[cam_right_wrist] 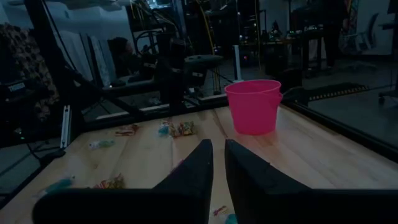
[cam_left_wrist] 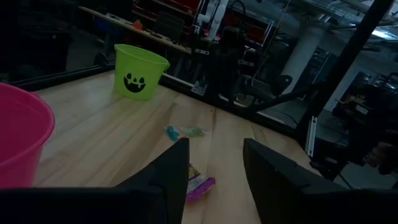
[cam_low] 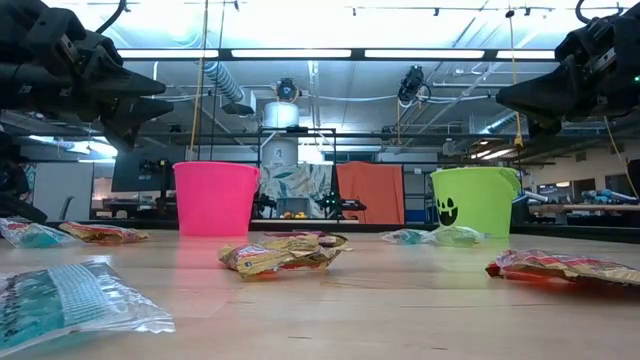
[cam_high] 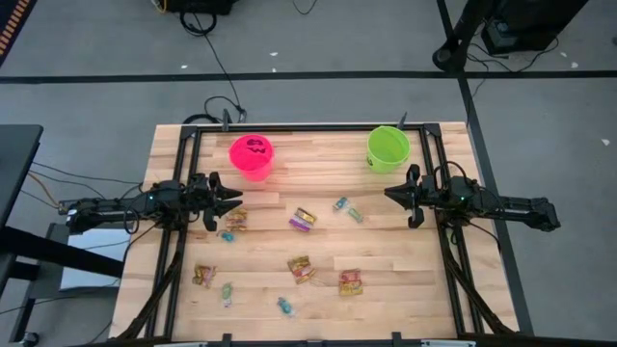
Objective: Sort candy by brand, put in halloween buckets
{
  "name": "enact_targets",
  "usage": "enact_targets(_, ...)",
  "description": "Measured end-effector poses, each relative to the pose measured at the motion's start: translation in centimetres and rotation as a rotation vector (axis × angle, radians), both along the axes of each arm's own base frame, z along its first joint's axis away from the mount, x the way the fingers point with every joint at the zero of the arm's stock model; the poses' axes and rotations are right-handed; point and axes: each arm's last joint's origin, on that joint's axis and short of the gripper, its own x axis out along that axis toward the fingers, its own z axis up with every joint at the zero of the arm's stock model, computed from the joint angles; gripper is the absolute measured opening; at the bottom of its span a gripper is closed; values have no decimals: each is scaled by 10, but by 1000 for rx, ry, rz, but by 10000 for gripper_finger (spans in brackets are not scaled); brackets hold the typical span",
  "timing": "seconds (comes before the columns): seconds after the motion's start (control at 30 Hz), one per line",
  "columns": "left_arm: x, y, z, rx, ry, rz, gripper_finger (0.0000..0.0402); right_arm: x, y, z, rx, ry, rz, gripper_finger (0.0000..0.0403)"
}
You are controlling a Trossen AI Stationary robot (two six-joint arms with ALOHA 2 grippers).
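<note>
I should close my right gripper on the middle of the small green candy (cam_high: pixel 356 215), the one next to a teal piece and nearest the lime green bucket.
The pink bucket (cam_high: pixel 251 156) and the lime green bucket (cam_high: pixel 388 148) stand upright on their bases near the table's far edge. Candy lies flat and scattered on the wood: orange-red packets (cam_high: pixel 300 269) (cam_high: pixel 350 281) (cam_high: pixel 203 275) (cam_high: pixel 236 220), a purple-yellow packet (cam_high: pixel 304 219) and small teal pieces (cam_high: pixel 340 203) (cam_high: pixel 228 235) (cam_high: pixel 284 306). My left gripper (cam_high: pixel 237 200) (cam_left_wrist: pixel 214 168) hovers open at the table's left side, just near of the pink bucket. My right gripper (cam_high: pixel 388 193) (cam_right_wrist: pixel 217 155) hovers at the right side, near the green bucket, shut but for a thin slit. Both hold nothing.
Black frame rails (cam_high: pixel 183 222) (cam_high: pixel 445 251) run along the table's left and right sides under the arms. The candy fills the middle and near half of the table (cam_high: pixel 405 299). Bare wood lies between the two buckets. Room clutter and machinery show beyond the far edge.
</note>
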Motion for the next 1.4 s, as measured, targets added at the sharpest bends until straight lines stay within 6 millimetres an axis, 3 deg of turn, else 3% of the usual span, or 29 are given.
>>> enact_targets(0.37,0,0,1,7,-9,1,157,0,0,1,-3,-14,-14,55)
enact_targets(0.73,-1,4,11,138,-91,134,157,-1,-2,8,13,-83,-60,55)
enact_targets(0.9,-2,4,15,236,-112,152,157,-2,-1,25,-11,-233,-31,55)
enact_targets(1.03,-3,5,19,227,-156,201,157,2,-1,42,-31,-206,-26,55)
enact_targets(1.23,-3,8,22,213,-146,300,157,38,-5,79,-40,-31,-17,55)
enact_targets(1.4,-1,10,26,233,-104,371,157,90,-14,105,-79,327,-87,55)
